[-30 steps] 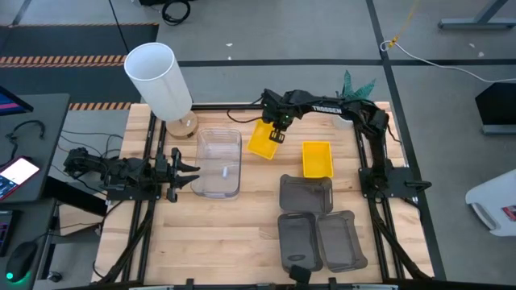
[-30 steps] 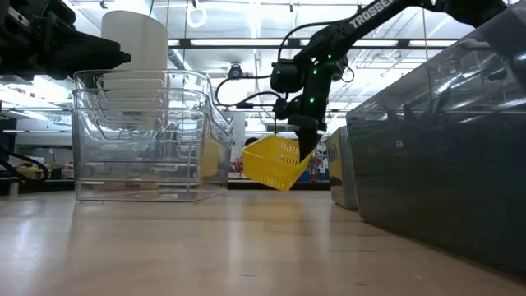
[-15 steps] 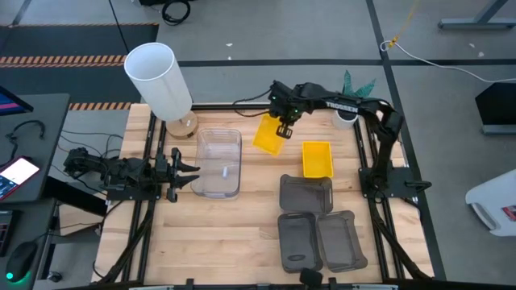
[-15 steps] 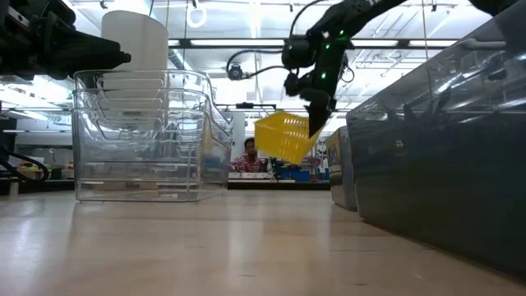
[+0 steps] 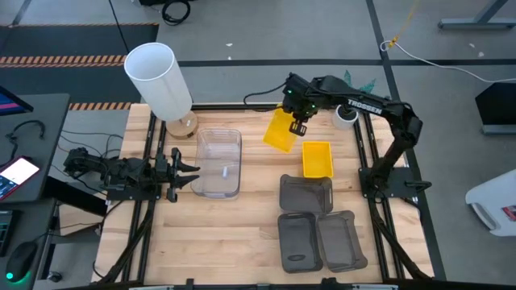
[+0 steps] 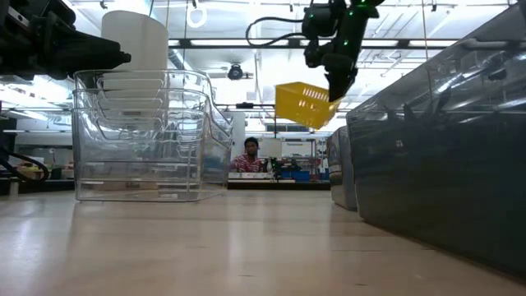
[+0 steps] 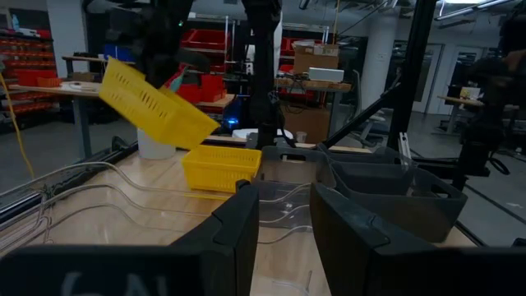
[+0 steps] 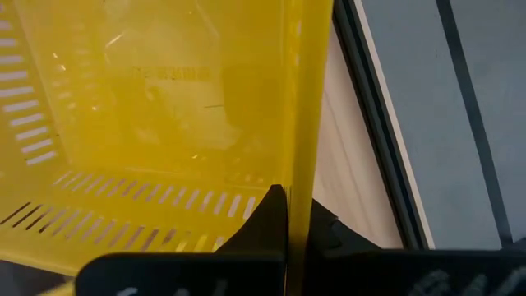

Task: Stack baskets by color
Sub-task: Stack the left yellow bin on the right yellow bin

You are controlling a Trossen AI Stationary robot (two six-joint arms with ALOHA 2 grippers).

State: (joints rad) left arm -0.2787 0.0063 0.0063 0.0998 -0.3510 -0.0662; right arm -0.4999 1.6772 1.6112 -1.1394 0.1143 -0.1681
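Next, I let go of the yellow basket with my right gripper inside the second yellow basket (image 5: pixel 316 163), just beyond the dark grey baskets.
My right gripper (image 5: pixel 298 126) hangs over the table's far middle, shut on a yellow basket (image 5: pixel 280 130) that it carries in the air (image 6: pixel 306 105). A second yellow basket (image 5: pixel 317 159) rests on its bottom just right of it. A nested stack of clear baskets (image 5: pixel 219 163) stands left of centre. Three dark grey baskets (image 5: pixel 306 194) (image 5: pixel 297 242) (image 5: pixel 343 241) sit at the near right. My left gripper (image 5: pixel 190 171) waits level and open at the clear stack's left side; whether it touches the stack, I cannot tell. My right gripper pinches one side wall of the yellow basket at its rim (image 8: pixel 297 177), one finger inside the basket and one outside. The fingers come from above, slanting down. The basket hangs tilted beside and below them, lifted clear of the table.
A tall white cylinder (image 5: pixel 158 80) stands at the far left corner. A small white plant pot (image 5: pixel 347 115) sits at the far right. Black frame rails (image 5: pixel 372 173) run along the table's sides. Bare wood (image 5: pixel 226 234) lies at the near left.
My right gripper has risen and gone toward the table's right edge, still shut. The yellow basket has gone with it, from just above the wood to well above it, staying tilted.
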